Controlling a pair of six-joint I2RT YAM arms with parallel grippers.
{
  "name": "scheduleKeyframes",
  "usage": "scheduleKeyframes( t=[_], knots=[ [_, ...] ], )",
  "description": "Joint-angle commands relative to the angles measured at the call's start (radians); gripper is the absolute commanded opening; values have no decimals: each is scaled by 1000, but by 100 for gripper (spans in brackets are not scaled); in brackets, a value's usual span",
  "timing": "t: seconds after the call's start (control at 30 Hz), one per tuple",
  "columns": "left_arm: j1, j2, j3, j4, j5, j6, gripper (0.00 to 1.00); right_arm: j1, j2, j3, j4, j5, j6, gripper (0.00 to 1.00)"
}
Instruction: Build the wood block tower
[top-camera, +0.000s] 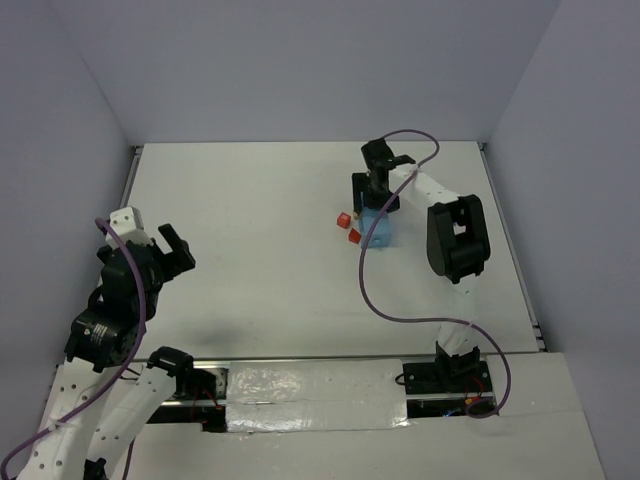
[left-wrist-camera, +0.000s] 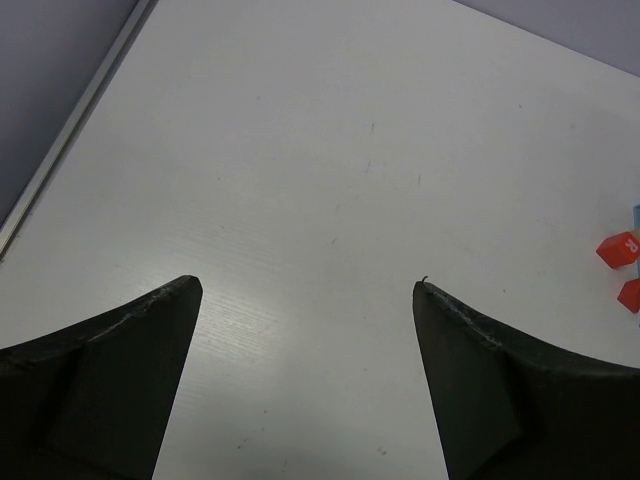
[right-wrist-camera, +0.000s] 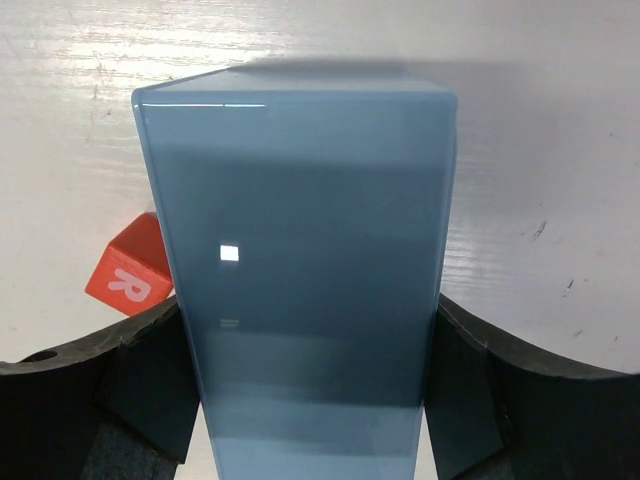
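Observation:
My right gripper needs to let go of the light-blue tray on bare white table (top-camera: 439, 193) near the back corner, a spot that is away from the red blocks.
Two small red wooden blocks (top-camera: 343, 219) (top-camera: 354, 236) of the tower set lie on the white table just left of a light-blue box (top-camera: 378, 230). In the right wrist view the light-blue box (right-wrist-camera: 300, 220) fills the space between my fingers. My right gripper (right-wrist-camera: 308, 303) has a finger pressed against each long side of it. A red block with a white letter R (right-wrist-camera: 130, 270) sits at its left. My left gripper (left-wrist-camera: 308, 285) hangs open over bare table at the near left (top-camera: 175, 245). The red blocks (left-wrist-camera: 620, 247) show at the left wrist view's far right edge.
The white table (top-camera: 250, 220) is walled by grey panels at the back and both sides. A purple cable (top-camera: 375, 300) loops from the right arm over the table near the light-blue box. Both arm bases sit on the near edge.

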Motion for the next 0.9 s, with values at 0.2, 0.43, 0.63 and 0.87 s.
scheduleKeyframes(
  t=[0.2, 0.43, 0.63, 0.87],
  knots=[
    [-4, -2, -7, 44, 4, 11, 100, 57, -57, 82, -114, 237, -25, 36],
    [-4, -7, -10, 44, 6, 10, 99, 173, 7, 181, -201, 373, -4, 36],
    [-6, -14, -10, 43, 3, 10, 100, 279, 125, 347, -289, 389, 22, 36],
    [-13, -20, -10, 44, 1, 10, 100, 332, 162, 424, -335, 482, 35, 37]
  ],
)
